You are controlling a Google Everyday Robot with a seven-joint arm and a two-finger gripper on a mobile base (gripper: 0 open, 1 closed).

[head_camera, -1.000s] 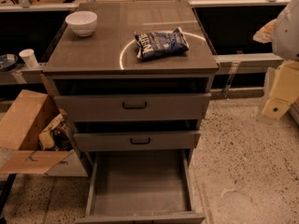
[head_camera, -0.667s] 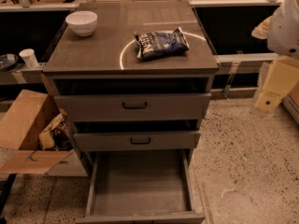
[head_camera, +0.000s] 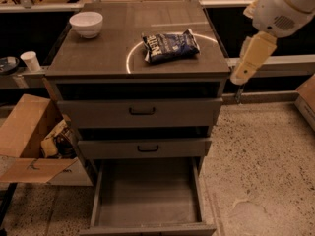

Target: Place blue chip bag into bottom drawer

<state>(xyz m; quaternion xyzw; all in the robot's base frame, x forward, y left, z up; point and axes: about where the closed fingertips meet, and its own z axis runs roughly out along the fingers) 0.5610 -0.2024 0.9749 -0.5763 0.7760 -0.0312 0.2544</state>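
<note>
My gripper will grab the end of the blue chip bag [head_camera: 193, 42] that is farthest away from the white bowl.
The blue chip bag [head_camera: 170, 45] lies flat on top of the grey cabinet, inside a white circle mark, right of centre. The bottom drawer [head_camera: 147, 195] is pulled open at the foot of the cabinet, and its wide grey tray holds nothing. My gripper [head_camera: 244, 73] hangs from the white arm at the upper right. It is just beyond the cabinet's right edge, to the right of the bag and higher than it, and it does not touch the bag.
A white bowl [head_camera: 86, 23] stands at the back left of the cabinet top. The two upper drawers [head_camera: 141, 112] with black handles are nearly shut. An open cardboard box [head_camera: 27, 136] sits on the floor to the left. A white cup [head_camera: 31, 61] stands on a ledge at the left.
The arm and gripper have moved left and up from the far right edge, closer to the cabinet's right side. The bag and drawers have not moved.
</note>
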